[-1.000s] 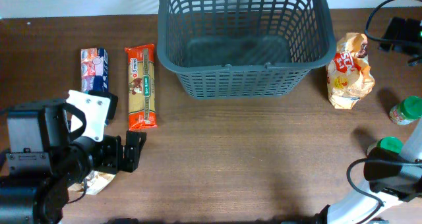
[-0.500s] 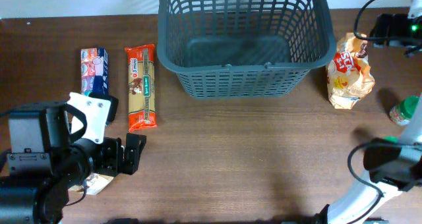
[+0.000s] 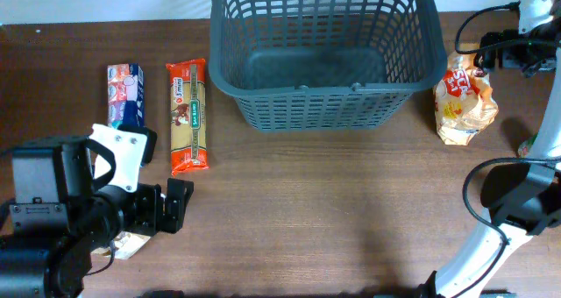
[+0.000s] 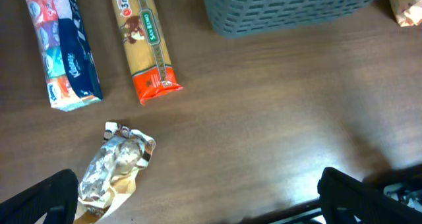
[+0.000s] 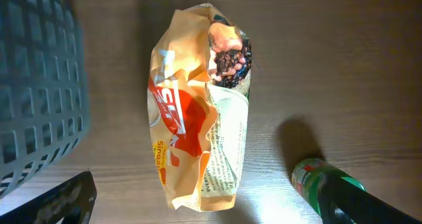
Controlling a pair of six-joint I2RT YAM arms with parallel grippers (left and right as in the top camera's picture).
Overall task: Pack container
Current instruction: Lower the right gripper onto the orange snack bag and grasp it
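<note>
My right gripper needs to close across the middle of the orange snack bag point(image 3: 465, 87) point(image 5: 199, 113) that is beside the basket, at the height of the bag's red label.
The dark grey lattice basket point(image 3: 324, 48) stands empty at the back centre; its wall shows in the left wrist view point(image 4: 297, 6) and the right wrist view point(image 5: 39, 85). My right gripper point(image 3: 493, 57) is open and empty point(image 5: 211, 211), hovering over an orange snack bag point(image 3: 465, 92) point(image 5: 198, 112) just right of the basket. My left gripper point(image 3: 162, 212) is open and empty point(image 4: 198, 211) above the table at the front left, next to a crumpled foil packet point(image 4: 115, 165).
A long orange pasta pack point(image 3: 188, 114) point(image 4: 144, 43) and a tissue pack point(image 3: 125, 95) point(image 4: 62, 46) lie left of the basket. A green-lidded jar point(image 5: 316, 178) stands near the snack bag, mostly hidden behind my right arm in the overhead view.
My right arm has swung from the front right up to the far right, over the snack bag. The left arm has not moved.
</note>
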